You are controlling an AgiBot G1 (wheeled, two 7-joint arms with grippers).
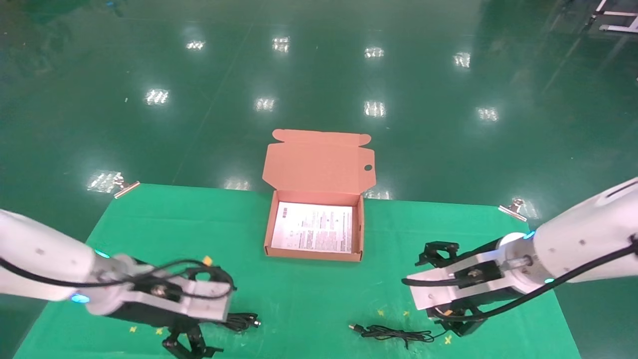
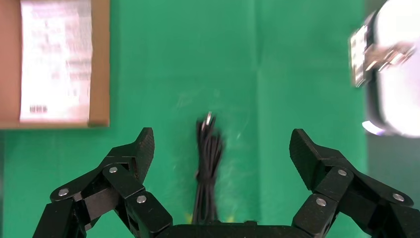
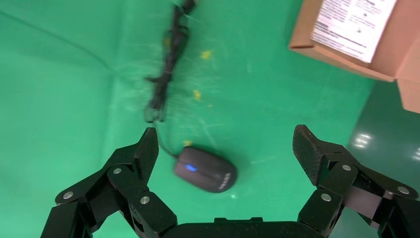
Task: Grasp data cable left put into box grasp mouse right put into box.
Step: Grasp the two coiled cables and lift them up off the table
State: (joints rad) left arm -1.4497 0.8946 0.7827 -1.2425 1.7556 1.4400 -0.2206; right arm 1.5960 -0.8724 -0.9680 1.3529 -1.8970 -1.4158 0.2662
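My left gripper will next close on the tied middle (image 1: 222, 323) (image 2: 205, 177) of the data cable bundle, behind the silver plug.
The data cable (image 2: 208, 163) is a narrow black bundle with a silver plug tip, lying on the green cloth. My left gripper (image 2: 220, 139) hovers over it, open, a finger on each side and nothing held. From the head, the data cable (image 1: 242, 321) lies just right of the left gripper (image 1: 192, 346). The black mouse (image 3: 205, 169) with a blue wheel rests on the cloth between the open fingers of my right gripper (image 3: 225, 136), untouched. Its cord (image 3: 166, 74) trails away. The right gripper (image 1: 461, 323) hides the mouse in the head view; only the cord (image 1: 394, 333) shows. The box (image 1: 271, 227) stands open at centre.
The box's lid flap (image 1: 319, 159) stands upright at its far side, and a white printed sheet (image 1: 314, 227) lies inside. Metal clips (image 1: 513, 208) pin the green cloth's far corners. Beyond the table edge is glossy green floor.
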